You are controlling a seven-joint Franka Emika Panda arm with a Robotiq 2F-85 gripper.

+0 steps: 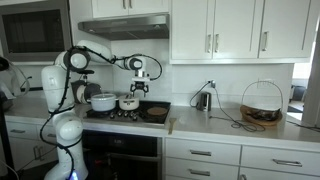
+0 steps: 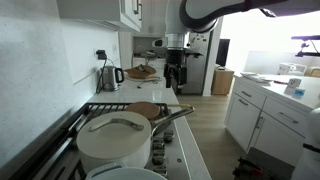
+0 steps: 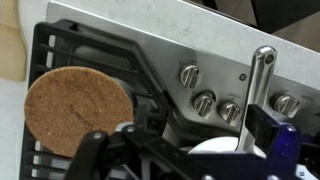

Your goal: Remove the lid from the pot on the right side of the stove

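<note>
Next, my gripper needs to go to the metal handle (image 1: 130, 93) (image 3: 256, 93) on top of the small cream pot's lid and close there.
The small cream pot (image 1: 129, 102) stands on the black stove (image 1: 122, 115), right of the larger white pot (image 1: 103, 101). In an exterior view the pot (image 2: 113, 148) carries its pale round lid (image 2: 115, 123). My gripper (image 1: 140, 91) hangs open a little above the stove, between the small pot and the cork disc (image 1: 155, 113). It also shows in an exterior view (image 2: 176, 84). In the wrist view the gripper's (image 3: 190, 160) fingers are spread wide, and a white rounded surface (image 3: 215, 150) shows below and between them, untouched. I cannot tell if that is the lid.
A round cork disc (image 3: 78, 108) lies on the stove grate, and the small pot's metal handle (image 3: 262, 80) reaches out over the stove knobs (image 3: 204, 102). A kettle (image 1: 203, 100) and a wicker basket (image 1: 261, 105) stand on the counter. A range hood (image 1: 125, 27) hangs above.
</note>
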